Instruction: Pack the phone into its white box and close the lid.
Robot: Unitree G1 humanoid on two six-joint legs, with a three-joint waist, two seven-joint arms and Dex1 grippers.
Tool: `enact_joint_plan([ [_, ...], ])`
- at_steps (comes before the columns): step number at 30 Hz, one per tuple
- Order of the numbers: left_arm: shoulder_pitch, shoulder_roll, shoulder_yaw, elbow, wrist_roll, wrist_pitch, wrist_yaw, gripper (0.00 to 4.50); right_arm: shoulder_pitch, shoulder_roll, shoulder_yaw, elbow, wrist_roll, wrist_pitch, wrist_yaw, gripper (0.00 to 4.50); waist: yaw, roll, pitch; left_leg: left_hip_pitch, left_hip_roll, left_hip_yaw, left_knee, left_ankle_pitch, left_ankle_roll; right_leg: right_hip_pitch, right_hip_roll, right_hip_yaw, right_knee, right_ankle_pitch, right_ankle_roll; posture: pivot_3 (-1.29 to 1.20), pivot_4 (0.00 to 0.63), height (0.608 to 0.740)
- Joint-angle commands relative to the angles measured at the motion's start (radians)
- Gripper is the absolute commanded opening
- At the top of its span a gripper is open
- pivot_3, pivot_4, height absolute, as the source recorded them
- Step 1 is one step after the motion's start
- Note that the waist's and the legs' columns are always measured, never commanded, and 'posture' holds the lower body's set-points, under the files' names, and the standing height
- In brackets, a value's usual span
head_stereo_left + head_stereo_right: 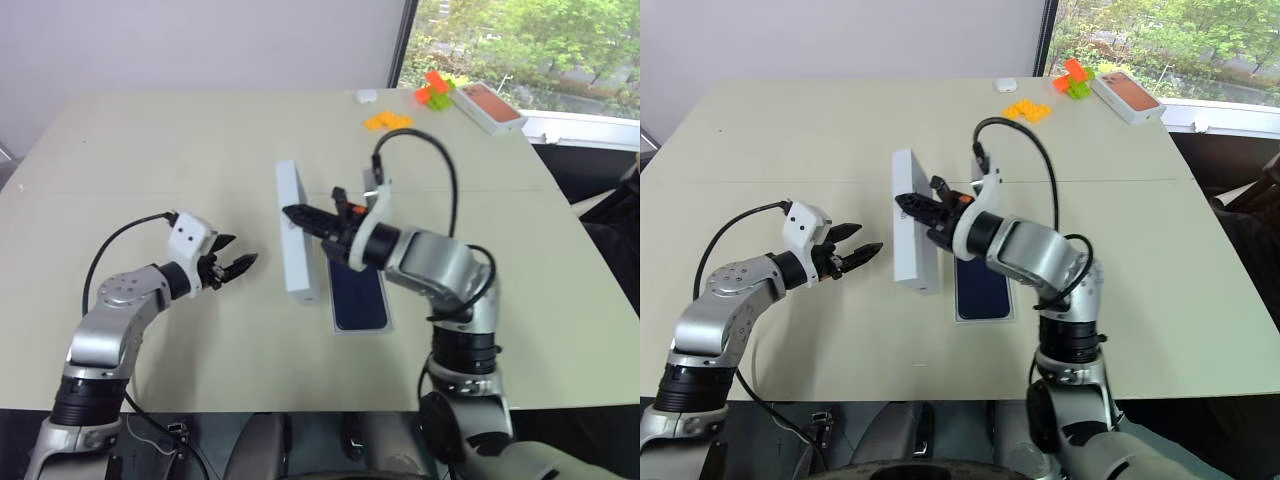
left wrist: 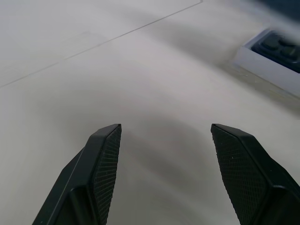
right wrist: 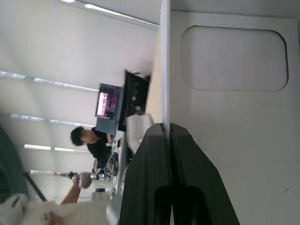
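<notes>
The robot's right gripper should release the white lid, tilted over the shallow box's long edge [image 1: 339,275] nearest the robot's left gripper. The lid is now still held in the air with a long edge down, so it needs to be lowered first.
The dark navy phone [image 1: 360,295] lies flat in the shallow white box [image 1: 337,327] near the middle of the table. The phone's camera cluster [image 2: 279,47] appears in the left wrist view. Just left of the box, the white lid [image 1: 295,240] is held in the air with a long edge down. My right gripper [image 1: 292,212] is shut on the lid's upper wall. Beside the pinched wall, the lid's white inner face [image 3: 234,140] carries a rounded recess. My left gripper [image 1: 238,265] hangs open and empty over bare table, to the left of the lid.
At the far right corner lie a box printed with an orange-pink phone [image 1: 488,107], orange and green blocks [image 1: 435,92] and small orange pieces [image 1: 388,121]. A small white object [image 1: 366,96] sits nearby. A person [image 3: 89,140] sits far off in the room.
</notes>
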Motion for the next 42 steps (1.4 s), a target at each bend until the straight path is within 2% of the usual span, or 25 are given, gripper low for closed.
enact_joint_plan([
  [1,0.007,-0.008,-0.014,-0.053,-0.010,-0.009,-0.009,3.25,0.025,0.037,-0.021,-0.063,0.025,-0.013,-0.088,0.05,0.000,0.000,0.000,0.000,0.000,0.000,0.000,0.000,0.000,0.000,0.000,0.000,0.000,0.000,0.000,0.00,0.150,0.740],
  [10,-0.005,-0.047,-0.067,-0.068,-0.004,-0.001,-0.004,3.25,0.125,0.077,-0.011,-0.118,0.025,-0.031,-0.156,0.05,-0.005,0.000,0.000,0.001,0.001,0.000,-0.001,0.000,0.000,0.000,0.002,0.000,0.000,0.000,0.000,0.00,0.150,0.740],
  [16,-0.027,-0.065,-0.099,-0.056,0.008,-0.004,0.000,3.25,0.130,0.092,-0.009,-0.097,0.025,-0.026,-0.121,0.05,-0.004,0.000,0.000,0.001,0.001,0.000,-0.001,0.000,0.000,0.000,0.003,0.000,0.001,0.000,0.000,0.00,0.150,0.740],
  [23,-0.031,-0.062,-0.095,-0.051,0.011,-0.001,-0.006,3.25,0.126,0.146,-0.002,-0.070,0.025,-0.026,-0.079,0.05,-0.005,0.000,0.000,0.001,0.001,0.000,-0.001,0.000,0.000,0.000,0.003,0.000,0.000,0.000,0.000,0.00,0.150,0.740],
  [32,-0.025,-0.047,-0.079,-0.076,-0.027,0.039,-0.036,3.25,0.126,0.165,-0.012,-0.027,0.025,-0.014,-0.033,0.05,-0.005,0.001,0.000,0.000,0.001,0.000,-0.001,0.000,0.000,0.000,0.003,0.000,0.000,0.000,0.000,0.00,0.150,0.740],
  [42,0.016,0.000,-0.089,-0.174,-0.127,0.115,-0.126,3.25,0.141,0.110,-0.033,0.018,0.025,0.020,0.036,0.05,-0.006,0.001,0.000,0.001,0.001,0.000,-0.001,0.000,0.000,0.000,0.003,0.000,0.000,0.000,0.000,0.00,0.150,0.740],
])
